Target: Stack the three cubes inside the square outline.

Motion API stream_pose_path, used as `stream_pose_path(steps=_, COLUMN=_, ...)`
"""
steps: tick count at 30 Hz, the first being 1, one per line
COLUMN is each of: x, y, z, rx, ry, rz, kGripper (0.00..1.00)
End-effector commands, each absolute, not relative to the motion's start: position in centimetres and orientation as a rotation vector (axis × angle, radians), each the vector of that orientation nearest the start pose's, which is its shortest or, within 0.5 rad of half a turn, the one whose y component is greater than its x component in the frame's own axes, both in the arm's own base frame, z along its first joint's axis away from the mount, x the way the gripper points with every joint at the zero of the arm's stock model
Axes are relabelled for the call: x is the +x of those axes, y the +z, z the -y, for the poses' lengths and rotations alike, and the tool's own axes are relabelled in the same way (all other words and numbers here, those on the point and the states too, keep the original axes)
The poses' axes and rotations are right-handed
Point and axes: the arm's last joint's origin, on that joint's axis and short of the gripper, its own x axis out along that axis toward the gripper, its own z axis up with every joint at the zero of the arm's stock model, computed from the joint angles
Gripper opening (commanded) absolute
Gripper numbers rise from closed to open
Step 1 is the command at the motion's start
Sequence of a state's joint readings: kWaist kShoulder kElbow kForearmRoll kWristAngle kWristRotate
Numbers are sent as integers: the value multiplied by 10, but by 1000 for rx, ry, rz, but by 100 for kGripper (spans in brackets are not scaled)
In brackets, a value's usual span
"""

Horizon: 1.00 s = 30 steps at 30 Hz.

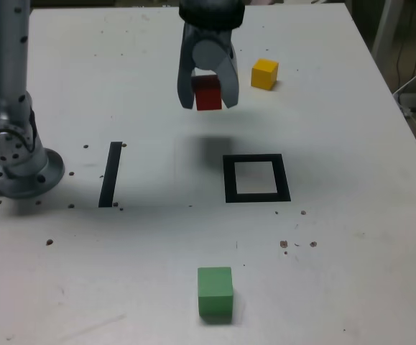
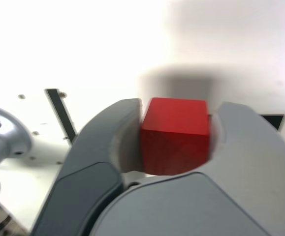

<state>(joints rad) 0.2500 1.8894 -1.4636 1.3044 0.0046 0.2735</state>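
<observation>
My gripper is going to release the red cube, setting it free on the white patch in the middle of the black square outline (image 1: 254, 172).
My gripper (image 1: 208, 99) is shut on the red cube (image 1: 208, 92), holding it in the air above the table; its shadow falls just to the exterior view's left of the square outline (image 1: 256, 178). The wrist view shows the red cube (image 2: 174, 135) clamped between both grey fingers (image 2: 105, 147). Behind the outline, at the exterior view's right, the yellow cube (image 1: 264, 73) rests on the table. The green cube (image 1: 215, 292) lies near the front edge. A corner of the square outline (image 2: 274, 120) peeks out behind a finger in the wrist view.
A narrow black strip (image 1: 111, 174) lies on the white table at the exterior view's left, also seen as the strip (image 2: 61, 110) in the wrist view. The arm's grey base (image 1: 14, 154) stands at the far left. Small dark specks dot the tabletop.
</observation>
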Motion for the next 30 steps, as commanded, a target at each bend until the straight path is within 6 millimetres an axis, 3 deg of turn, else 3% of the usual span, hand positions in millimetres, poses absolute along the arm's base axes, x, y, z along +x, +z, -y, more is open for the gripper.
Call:
stream_pose_path(steps=1, x=307, y=279, z=-63, rx=-10, ry=-70, rz=-1717, kGripper=32)
stream_pose_path(steps=12, x=323, y=270, z=-25, rx=-2, ry=-133, rz=-1718, kGripper=32)
stream_pose_path(steps=22, x=341, y=254, z=-5, rx=8, ry=-188, rz=-1723, kGripper=32)
stream_pose_path(steps=30, x=352, y=239, z=0, rx=-1, ry=-208, rz=-1727, kGripper=32)
